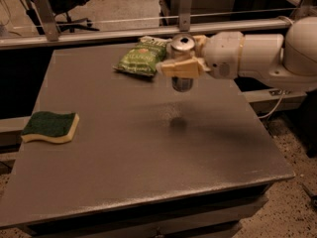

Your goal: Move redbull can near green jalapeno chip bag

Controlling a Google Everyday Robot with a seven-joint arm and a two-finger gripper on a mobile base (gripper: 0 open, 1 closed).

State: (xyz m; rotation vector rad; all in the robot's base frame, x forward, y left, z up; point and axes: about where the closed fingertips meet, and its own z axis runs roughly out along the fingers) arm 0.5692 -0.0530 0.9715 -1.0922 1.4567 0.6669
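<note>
The robot's gripper should release the redbull can on the grey table (171, 70) next to the edge of the chip bag that faces the robot's arm.
The redbull can (182, 81), a slim silver can with a pull-tab top, hangs upright in the air above the grey table (124, 148), with its shadow on the tabletop below it. My gripper (181, 58) is shut around the can's middle, its cream fingers (178, 68) on either side, the white arm reaching in from the right. The green jalapeno chip bag (141, 59) lies flat at the table's far middle, just left of the can and a little behind it.
A green-and-yellow sponge (51, 127) lies near the table's left edge. A metal rail (99, 33) with upright posts runs behind the table. An office chair (74, 4) stands at the back left. The table's right edge is close under the arm.
</note>
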